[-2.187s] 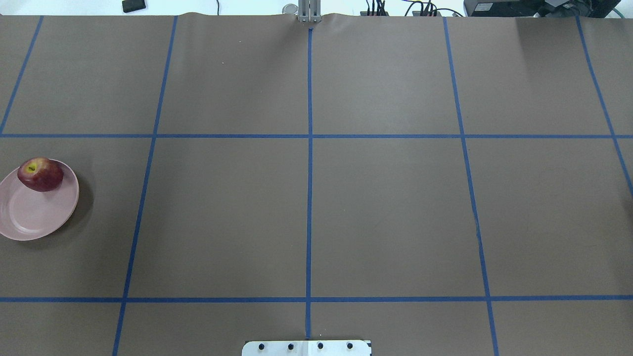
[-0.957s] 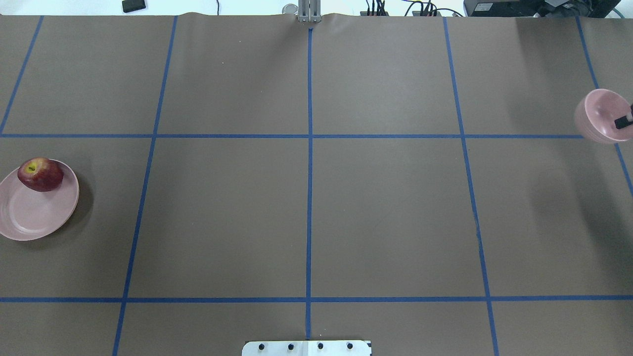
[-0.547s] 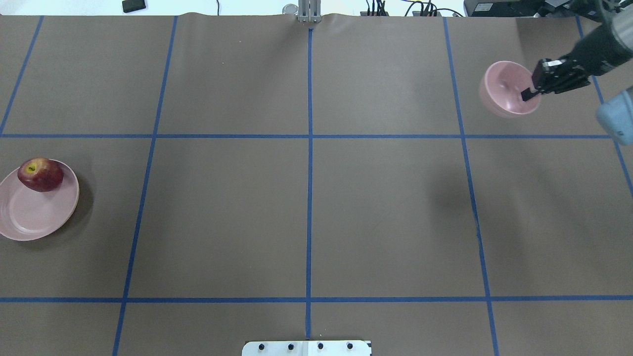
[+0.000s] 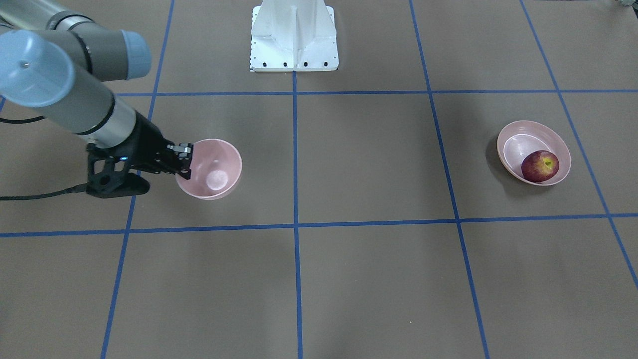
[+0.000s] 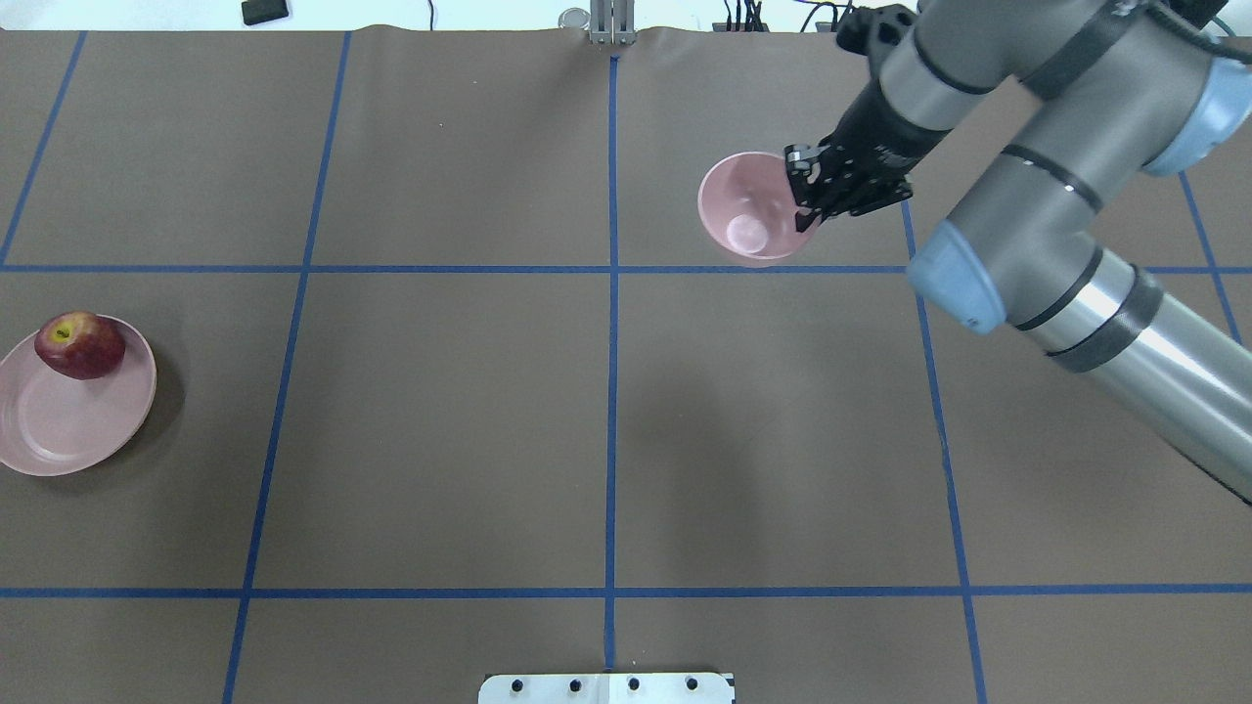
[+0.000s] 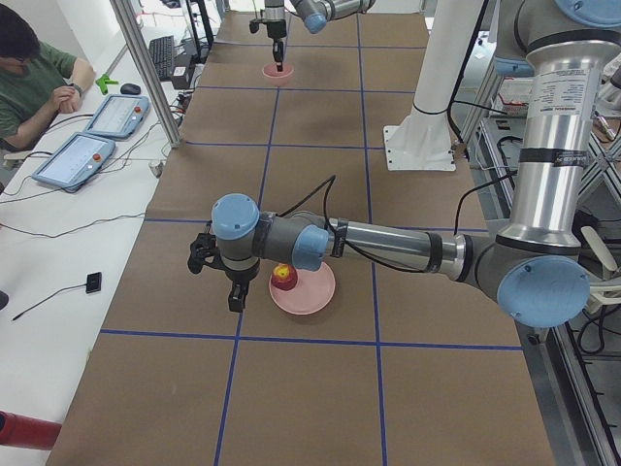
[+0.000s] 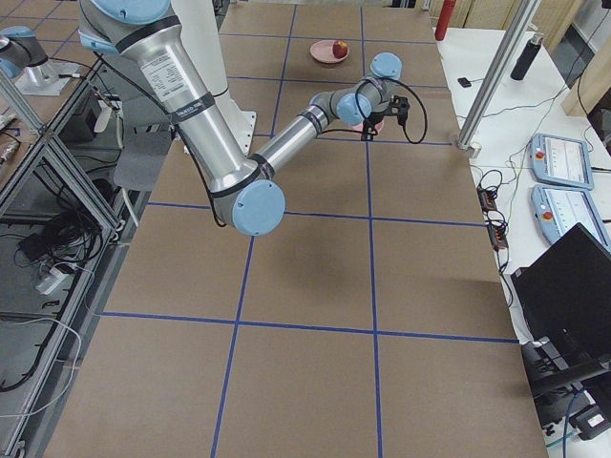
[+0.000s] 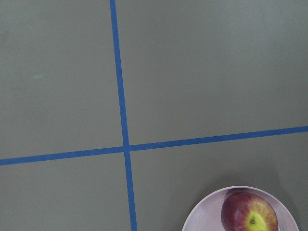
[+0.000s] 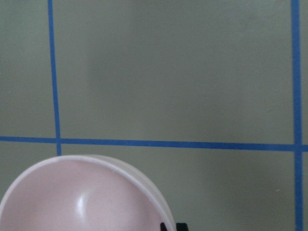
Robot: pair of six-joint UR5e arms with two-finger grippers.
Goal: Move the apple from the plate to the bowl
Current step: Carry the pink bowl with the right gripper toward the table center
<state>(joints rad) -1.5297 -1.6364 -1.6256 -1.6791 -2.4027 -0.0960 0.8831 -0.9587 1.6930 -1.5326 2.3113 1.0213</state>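
Note:
My right gripper should set the pink bowl down on the centre blue line [image 4: 300,191], just on the base side of the blue tape crossing.
The dark red apple [image 5: 80,344] lies at the far edge of the shallow pink plate [image 5: 59,430] at the table's left edge; both show in the front view, apple [image 4: 540,166] on plate [image 4: 516,142], and in the left wrist view, apple [image 8: 249,214] on plate [image 8: 199,222]. My right gripper [image 5: 807,191] is shut on the rim of the small pink bowl [image 5: 745,210], right of the centre line, far half; it also shows in the front view [image 4: 182,160]. My left gripper [image 6: 236,294] shows only in the left side view, beside the plate; I cannot tell its state.
Blue tape lines grid the brown table. The white robot base [image 4: 294,35] stands at the near edge. In the left side view an operator [image 6: 29,68] sits by two tablets [image 6: 92,155] past the table's left edge. A black cable [image 4: 40,194] trails from my right wrist.
My right arm has come in from the right edge with the bowl in its gripper and carried it leftward toward the centre line. The apple and plate have not moved.

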